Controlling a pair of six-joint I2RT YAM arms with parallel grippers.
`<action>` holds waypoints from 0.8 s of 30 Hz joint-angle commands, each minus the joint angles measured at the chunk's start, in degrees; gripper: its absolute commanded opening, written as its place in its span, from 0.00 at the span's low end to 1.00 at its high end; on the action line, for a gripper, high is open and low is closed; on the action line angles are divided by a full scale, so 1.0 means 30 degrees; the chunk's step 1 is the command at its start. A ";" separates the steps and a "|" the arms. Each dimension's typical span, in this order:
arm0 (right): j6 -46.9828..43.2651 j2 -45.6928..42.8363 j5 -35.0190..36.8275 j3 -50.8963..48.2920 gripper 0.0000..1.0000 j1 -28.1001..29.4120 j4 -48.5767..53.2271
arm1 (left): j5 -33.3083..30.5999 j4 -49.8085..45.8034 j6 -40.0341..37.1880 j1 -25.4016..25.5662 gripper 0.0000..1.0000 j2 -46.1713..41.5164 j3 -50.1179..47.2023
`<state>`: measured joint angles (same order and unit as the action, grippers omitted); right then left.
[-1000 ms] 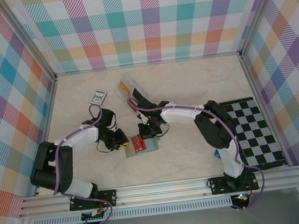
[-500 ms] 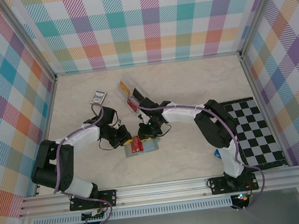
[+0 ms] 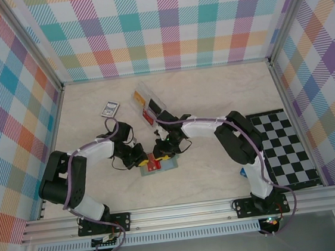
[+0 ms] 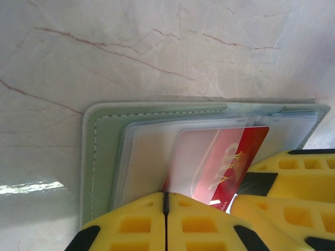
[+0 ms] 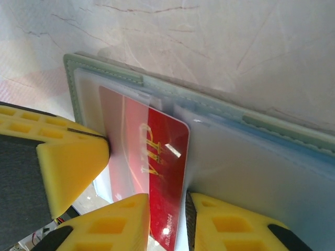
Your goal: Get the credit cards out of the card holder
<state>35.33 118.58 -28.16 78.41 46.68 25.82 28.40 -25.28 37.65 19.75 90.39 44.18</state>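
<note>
The left gripper holds the pocket with the red credit card halfway inside, so the robot's right gripper will pinch the card's exposed edge [image 5: 179, 175] and pull it free.
The sage-green card holder [image 3: 167, 165] [image 4: 102, 157] [image 5: 104, 73] lies open on the table, its clear pockets facing up. A red credit card [image 3: 153, 162] [image 4: 246, 151] [image 5: 167, 157] sticks halfway out of one pocket. My left gripper [image 3: 141, 160] [image 4: 166, 201] is shut on the pocket's edge at the card's covered corner. From the other side, my right gripper [image 3: 160, 154] [image 5: 167, 209] stands open a little. Its tips rest over the bare end of the red card. Its fingers [image 4: 293, 167] are close beside the left ones.
A clear compartment tray [image 3: 149, 103] and a dark picture card [image 3: 110, 109] lie farther back. A checkerboard mat [image 3: 286, 146] covers the right side, with a small blue block [image 3: 242, 171] at its near corner. Plaid walls enclose the table.
My left gripper has moved right onto the card holder and shut on its pocket edge. My right gripper, shut before, has opened slightly over the red card.
</note>
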 commanded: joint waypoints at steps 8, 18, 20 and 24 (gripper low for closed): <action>0.0402 0.0725 -0.1220 -0.0368 0.25 -0.0046 -0.0898 | -0.2004 -0.1555 -0.0230 0.0125 0.06 0.0925 -0.0315; 0.0710 -0.0616 0.0897 -0.1208 0.05 -0.0112 -0.0972 | -0.2703 -0.2735 -0.0471 0.0126 0.13 -0.0185 0.0375; 0.0514 -0.1227 0.1555 -0.1493 0.03 -0.0231 -0.0562 | -0.2790 -0.3082 -0.0631 0.0126 0.17 -0.0468 0.0684; 0.0011 -0.2173 0.2441 -0.1968 0.01 -0.0498 0.0495 | -0.2759 -0.3807 -0.0944 0.0097 0.23 -0.0858 0.1520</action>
<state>36.99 114.37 -26.17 74.46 46.02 22.68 23.29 -31.42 36.29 19.86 89.60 46.92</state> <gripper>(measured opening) 0.049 0.219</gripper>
